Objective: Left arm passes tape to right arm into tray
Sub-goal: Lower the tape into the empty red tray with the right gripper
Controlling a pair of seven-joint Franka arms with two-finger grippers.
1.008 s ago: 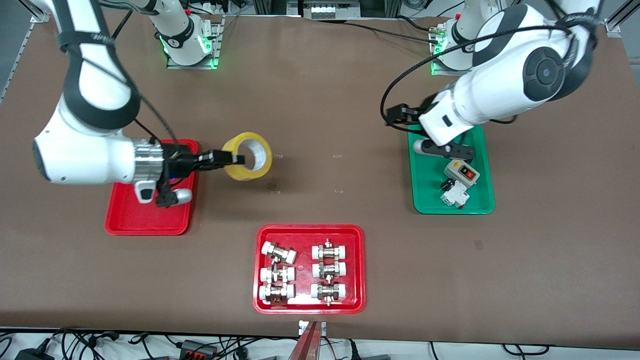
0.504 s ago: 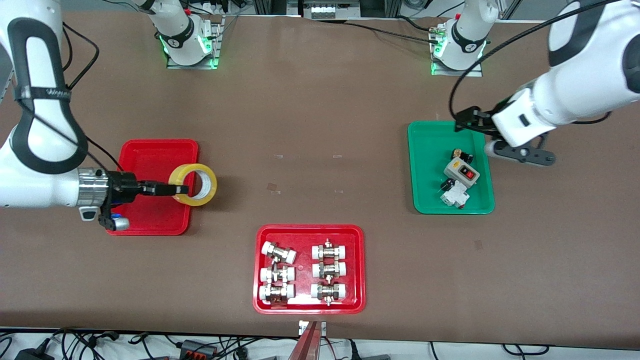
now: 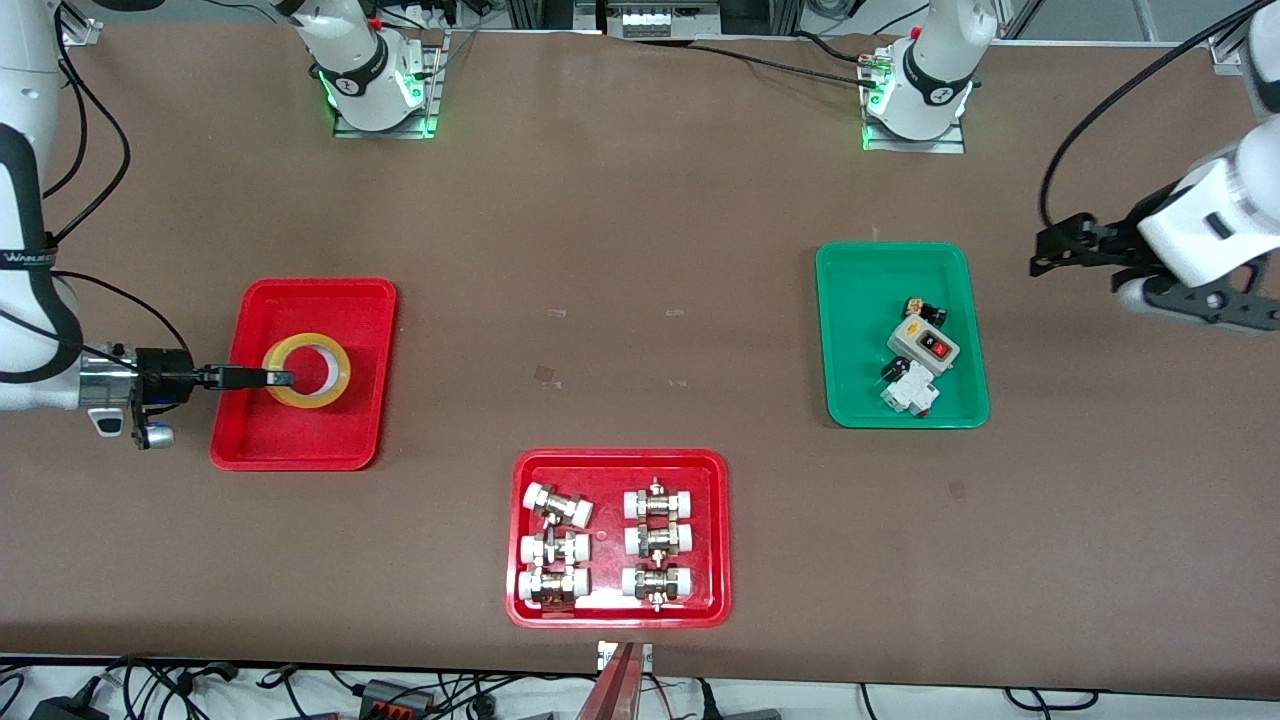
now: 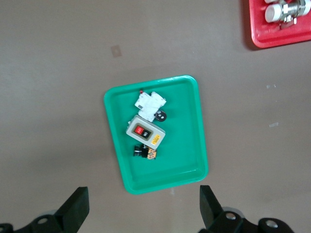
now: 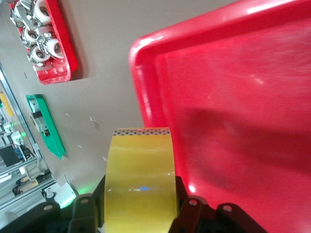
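Observation:
Next, my right gripper lets go of the tape on the bottom of the plain red tray point(image 3: 302, 364), near the tray's middle.
The tape point(image 3: 338, 386), a yellowish roll with a wide open core, is over the middle of the plain red tray point(image 3: 312, 298) at the right arm's end of the table. My right gripper point(image 3: 281, 378) reaches in level from that end and is shut on the roll's wall. In the right wrist view the tape point(image 5: 141, 170) fills the gap between the black fingers point(image 5: 187, 206), with the tray point(image 5: 233, 116) beneath. I cannot tell whether the roll touches the tray floor. My left gripper point(image 3: 1200, 303) hangs open and holds nothing over bare table, its fingers point(image 4: 75, 209) wide apart.
A green tray point(image 3: 850, 330) with a switch box point(image 3: 924, 345) and small electrical parts lies toward the left arm's end; it also shows in the left wrist view as the green tray point(image 4: 197, 145). A second red tray point(image 3: 620, 462) with several pipe fittings sits nearest the front camera.
The right arm carried the tape from over the bare table back and down over the plain red tray. The left arm withdrew from above the green tray toward its end of the table.

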